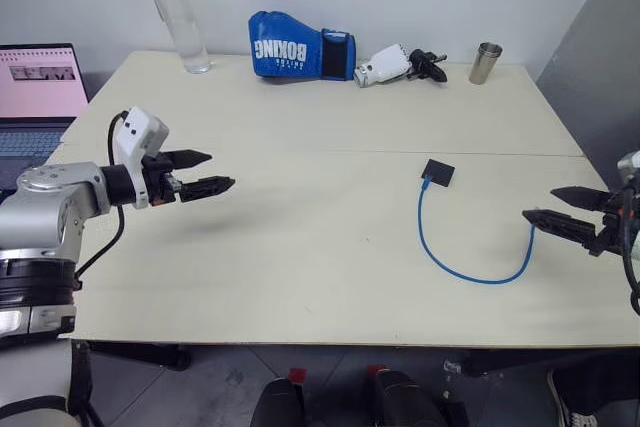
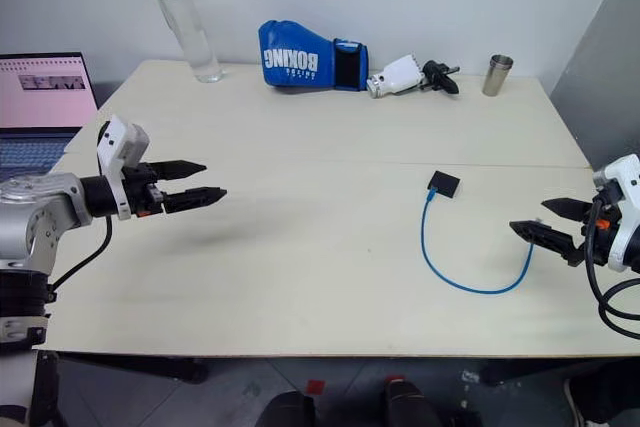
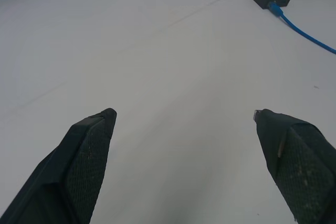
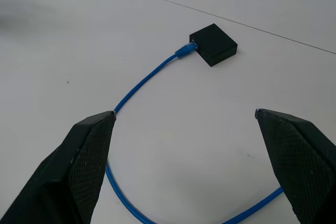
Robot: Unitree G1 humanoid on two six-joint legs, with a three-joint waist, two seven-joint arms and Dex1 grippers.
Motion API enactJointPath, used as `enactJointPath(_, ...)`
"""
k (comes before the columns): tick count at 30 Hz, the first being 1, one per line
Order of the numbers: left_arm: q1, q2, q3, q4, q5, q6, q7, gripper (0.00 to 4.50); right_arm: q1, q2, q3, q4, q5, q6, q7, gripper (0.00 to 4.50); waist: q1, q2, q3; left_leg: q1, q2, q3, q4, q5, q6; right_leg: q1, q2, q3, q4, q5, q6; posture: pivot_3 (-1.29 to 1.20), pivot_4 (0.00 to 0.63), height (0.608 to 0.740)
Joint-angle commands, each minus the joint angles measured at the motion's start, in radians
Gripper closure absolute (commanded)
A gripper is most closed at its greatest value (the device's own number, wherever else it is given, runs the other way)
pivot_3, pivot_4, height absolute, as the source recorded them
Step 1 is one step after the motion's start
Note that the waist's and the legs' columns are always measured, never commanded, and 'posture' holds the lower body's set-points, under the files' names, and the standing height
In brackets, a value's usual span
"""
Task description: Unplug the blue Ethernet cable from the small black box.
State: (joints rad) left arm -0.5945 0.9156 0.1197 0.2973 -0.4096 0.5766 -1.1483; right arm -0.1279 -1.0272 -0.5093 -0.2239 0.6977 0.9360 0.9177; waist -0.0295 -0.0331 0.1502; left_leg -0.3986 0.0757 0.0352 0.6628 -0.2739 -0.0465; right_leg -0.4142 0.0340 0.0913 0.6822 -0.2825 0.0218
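I will next bring my right gripper to the blue Ethernet cable's plug (image 1: 426, 183) (image 4: 184, 51) at the small black box and close it there.
The small black box (image 1: 437, 172) lies flat on the pale table (image 1: 300, 237), right of centre. The blue Ethernet cable (image 1: 470, 275) is plugged into the box's near edge and curves in a loop toward the right side of the table; the plug (image 4: 185, 51) sits in the port. My right gripper (image 1: 545, 205) hovers open at the table's right edge, close to the cable's far end, aimed at the loop. On the left side, well away from the box, my left gripper (image 1: 220, 173) hangs open above the table with nothing between its fingers (image 3: 84, 166).
At the table's far edge stand a clear water bottle (image 1: 178, 17), a blue boxing glove (image 1: 300, 47), a white and black tool (image 1: 400, 65) and a metal cup (image 1: 486, 62). A laptop (image 1: 35, 97) sits beyond the left edge. A seam (image 1: 500, 154) crosses the tabletop.
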Motion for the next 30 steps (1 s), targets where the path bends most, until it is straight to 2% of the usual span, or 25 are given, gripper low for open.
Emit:
enactJointPath(1,-0.005,0.022,0.033,-0.043,-0.006,-0.024,-0.006,0.03,-0.027,-0.021,-0.008,0.023,-0.007,-0.036,0.012,0.0,0.0,0.0,0.0,0.0,0.0,0.0,0.0,0.0,0.0,0.0,0.0,0.0,0.0,0.0,0.0,0.0,0.15,0.74)
enactJointPath(12,-0.011,0.014,0.031,-0.024,0.003,-0.057,0.0,0.03,-0.038,-0.001,-0.003,-0.015,0.022,-0.008,-0.006,0.0,0.0,0.0,0.0,0.0,0.0,0.0,0.0,0.0,0.0,0.0,0.0,0.0,0.0,0.0,0.0,0.0,0.15,0.74)
enactJointPath(17,0.022,-0.016,0.005,-0.07,0.01,-0.118,-0.01,0.03,-0.053,0.11,-0.004,-0.119,0.058,0.068,-0.177,0.0,0.0,0.0,0.0,0.0,0.0,0.0,0.0,0.0,0.0,0.0,0.0,0.0,0.001,0.0,0.0,0.0,0.15,0.74)
enactJointPath(19,0.036,-0.04,-0.007,-0.128,-0.012,-0.106,-0.012,0.03,-0.061,0.192,0.035,-0.189,0.015,0.092,-0.324,0.0,0.0,0.0,0.0,0.0,0.0,0.0,0.0,0.0,0.0,0.0,0.0,0.0,0.0,0.0,0.0,0.0,0.15,0.74)
enactJointPath(23,0.066,-0.11,-0.063,-0.266,-0.029,-0.097,-0.005,0.03,-0.117,0.435,0.2,-0.296,-0.107,0.142,-0.651,0.0,0.0,0.0,0.0,-0.001,0.0,0.0,0.001,0.0,0.0,0.0,0.0,0.001,0.002,0.0,0.0,0.0,0.15,0.74)
enactJointPath(30,0.069,-0.216,-0.142,-0.348,0.037,-0.142,0.084,0.03,-0.22,0.759,0.377,-0.196,-0.296,0.088,-0.95,0.0,0.0,0.001,0.0,-0.002,0.0,0.003,0.002,0.0,0.0,-0.006,0.0,0.004,0.008,0.0,-0.001,0.0,0.15,0.74)
